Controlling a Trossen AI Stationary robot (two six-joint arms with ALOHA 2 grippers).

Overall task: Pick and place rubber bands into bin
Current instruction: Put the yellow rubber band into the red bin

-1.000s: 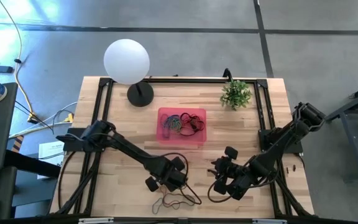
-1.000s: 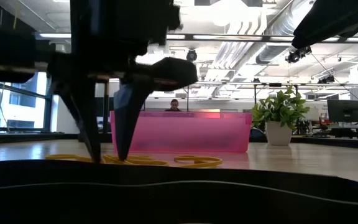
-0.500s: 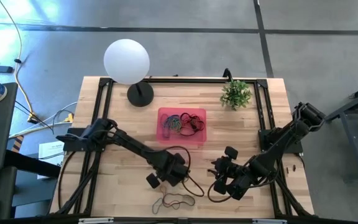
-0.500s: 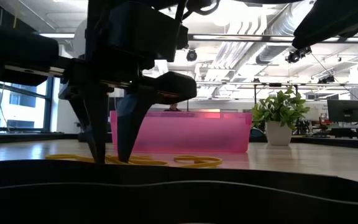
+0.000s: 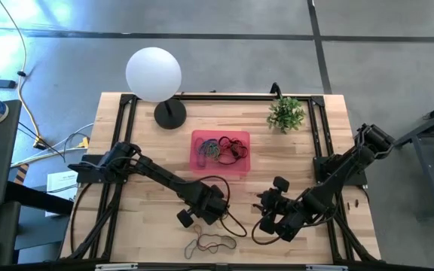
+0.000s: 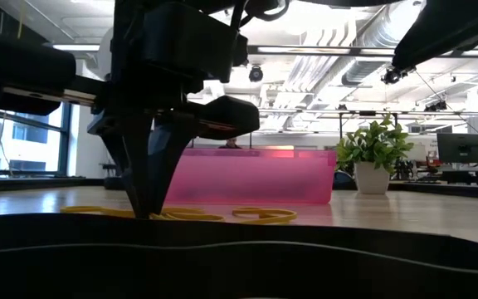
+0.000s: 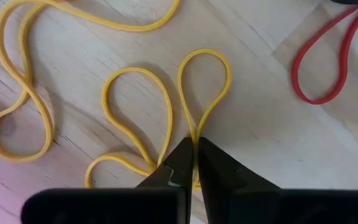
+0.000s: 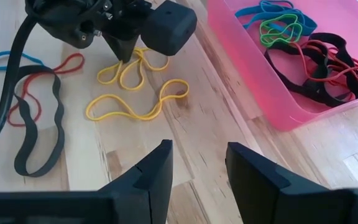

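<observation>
My left gripper has the yellow rubber band. It will let go of it in the pink bin, between the blue rubber band and the bin's near side (image 5: 203, 162).
Several yellow rubber bands (image 7: 135, 106) lie flat on the wooden table in front of the pink bin (image 5: 241, 170), which holds black, red, green and blue bands (image 8: 303, 56). My left gripper (image 7: 195, 149) points straight down among the yellow bands, its fingers closed on one of them; the low view shows its tips (image 6: 148, 213) down at the table. My right gripper (image 8: 197, 158) hangs open over the table's near right part (image 5: 268, 220), with nothing between its fingers. My left gripper pinches a yellow rubber band between its two fingertips, at the narrow neck (image 7: 194, 132) where the two strands of one loop run together. The fingers come from above, pointing down. The band lies flat and slack on the table, its loop (image 7: 205, 74) spread beyond the tips.
Loose red (image 8: 42, 81), blue (image 8: 5, 59) and black bands (image 8: 36, 140) lie near the yellow ones, by the near edge. A white globe lamp (image 5: 154, 74) and a potted plant (image 5: 285, 113) stand at the back. A person (image 6: 232, 141) shows beyond the table.
My left gripper has sunk a little onto the yellow bands and then shut its fingers on one of them. The band still lies on the table.
</observation>
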